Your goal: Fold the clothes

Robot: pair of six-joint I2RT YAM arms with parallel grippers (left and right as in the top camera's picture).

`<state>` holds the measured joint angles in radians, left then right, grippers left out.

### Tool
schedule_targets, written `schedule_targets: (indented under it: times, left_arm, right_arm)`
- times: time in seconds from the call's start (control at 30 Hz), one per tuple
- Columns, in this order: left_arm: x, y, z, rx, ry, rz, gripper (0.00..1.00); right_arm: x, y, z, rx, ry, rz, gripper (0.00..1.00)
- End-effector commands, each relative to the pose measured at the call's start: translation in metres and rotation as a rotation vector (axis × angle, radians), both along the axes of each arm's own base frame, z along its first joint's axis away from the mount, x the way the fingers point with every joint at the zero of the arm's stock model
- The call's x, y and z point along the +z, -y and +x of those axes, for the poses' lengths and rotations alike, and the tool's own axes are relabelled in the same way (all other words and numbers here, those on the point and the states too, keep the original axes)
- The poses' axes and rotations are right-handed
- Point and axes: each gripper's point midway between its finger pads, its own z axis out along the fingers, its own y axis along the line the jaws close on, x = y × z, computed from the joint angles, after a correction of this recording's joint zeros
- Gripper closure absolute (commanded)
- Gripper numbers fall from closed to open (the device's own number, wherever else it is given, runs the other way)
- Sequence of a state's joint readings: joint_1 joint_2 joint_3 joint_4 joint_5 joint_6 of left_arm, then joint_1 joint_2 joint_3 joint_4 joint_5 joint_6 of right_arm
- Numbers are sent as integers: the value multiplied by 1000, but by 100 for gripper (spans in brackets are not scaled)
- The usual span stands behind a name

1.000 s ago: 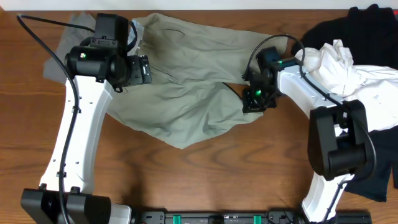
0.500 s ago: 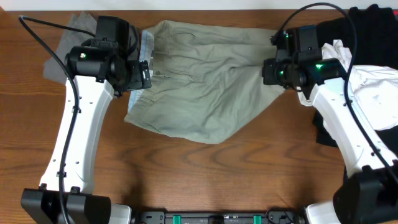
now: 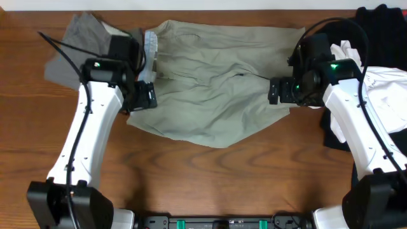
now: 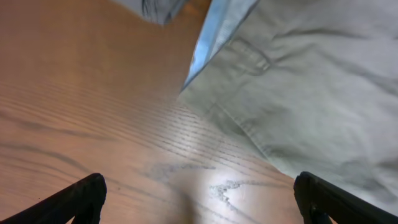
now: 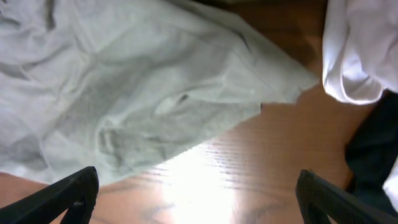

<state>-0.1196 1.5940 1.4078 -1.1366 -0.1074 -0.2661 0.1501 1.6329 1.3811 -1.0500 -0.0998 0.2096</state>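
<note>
I should next use my right gripper to grab the near leg of the pale green shorts by its near edge [image 3: 270, 123] [image 5: 212, 135], close to the corner of that leg.
Pale green shorts [image 3: 210, 89] lie spread across the back middle of the table, their waistband with a light blue lining [image 3: 150, 48] at the left. The left gripper [image 3: 143, 95] hovers open at the shorts' left edge, above bare wood, with the waistband [image 4: 249, 124] just ahead of it in the left wrist view. Over the shorts' right edge, the right gripper [image 3: 278, 91] is open and holds nothing. In the right wrist view the shorts' corner [image 5: 273, 87] lies ahead of the open fingers [image 5: 74, 193].
A grey garment [image 3: 79, 44] lies at the back left, partly under the left arm. A pile of white [image 3: 381, 95] and black clothes [image 3: 375, 19] fills the right side, close beside the right arm. Bare wooden table [image 3: 210, 178] stretches in front.
The right gripper carried the shorts' right part outward, spreading them flat, then opened and let go. The left gripper shifted slightly toward the front along the left edge.
</note>
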Motion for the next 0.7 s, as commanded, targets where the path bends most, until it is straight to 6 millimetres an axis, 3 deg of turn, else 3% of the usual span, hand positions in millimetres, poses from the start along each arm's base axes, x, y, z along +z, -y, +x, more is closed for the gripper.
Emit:
schedule_targets:
  times: [0.0,0.17,0.33,0.67]
  left_arm:
    - [-19,-3,-7,51,-8,-2,2]
    - [-49,-2,-3,59,19,-13,4]
    - [-61,-5,8,70,77,-20,8]
    - [-83,-6,6,65,90,-20,9]
  right_arm:
    - [-8,-2,-10,-1,-21,1,1]
    - [-40,-4,-18,3,-40,4,13]
    - [-65,-6,-23,6,-36,18,17]
    - [-70,-14,-12,19,20,66,20]
